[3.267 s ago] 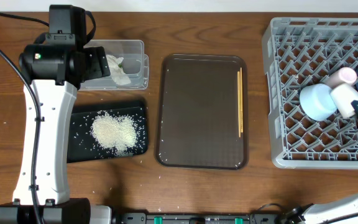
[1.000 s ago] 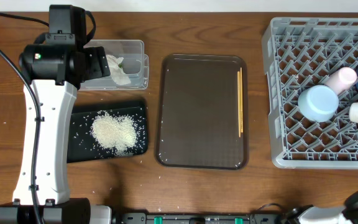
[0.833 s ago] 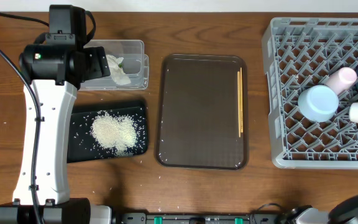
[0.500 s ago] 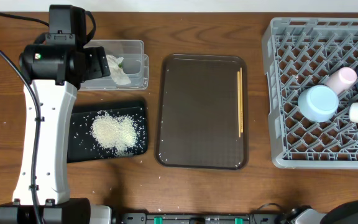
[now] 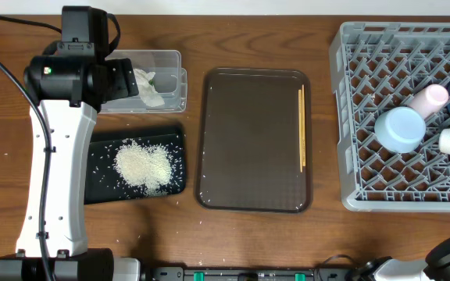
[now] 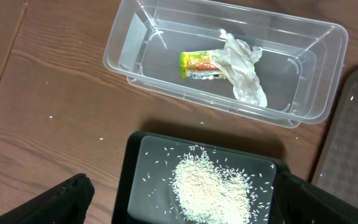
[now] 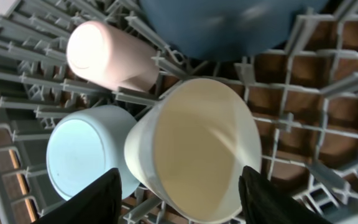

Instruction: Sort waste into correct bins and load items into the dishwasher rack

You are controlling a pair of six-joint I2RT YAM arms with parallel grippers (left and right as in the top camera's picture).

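Note:
The white cup lies sideways across the rack's wires; next my right gripper grips the cup's rim [image 7: 253, 140] and tilts it against the light-blue bowl.
The white cup [image 7: 197, 149] lies on its side in the grey dishwasher rack [image 5: 366, 78], beside the upside-down light-blue bowl [image 7: 82, 158], the pink cup [image 7: 107, 56] and the dark-blue bowl [image 7: 229, 25]. My right gripper [image 7: 179, 202] is open, one finger on each side of the white cup without gripping it. My left gripper [image 6: 185, 205] hangs wide open above the black tray [image 6: 132, 186], which holds the rice heap [image 6: 213, 186]. The clear tub [image 6: 135, 37] contains the napkin [image 6: 244, 68] and the wrapper [image 6: 199, 65]. The chopsticks [image 5: 301, 129] lie on the brown tray [image 5: 248, 140].
The left arm [image 5: 57, 156] rises over the table's left side and covers part of the black tray and the tub. Stray rice grains lie on the wood round the black tray. The rack's upright pegs surround the dishes.
My right gripper has opened off the white cup and drawn back out of the overhead view. The cup now rests in the rack. The left arm has not moved.

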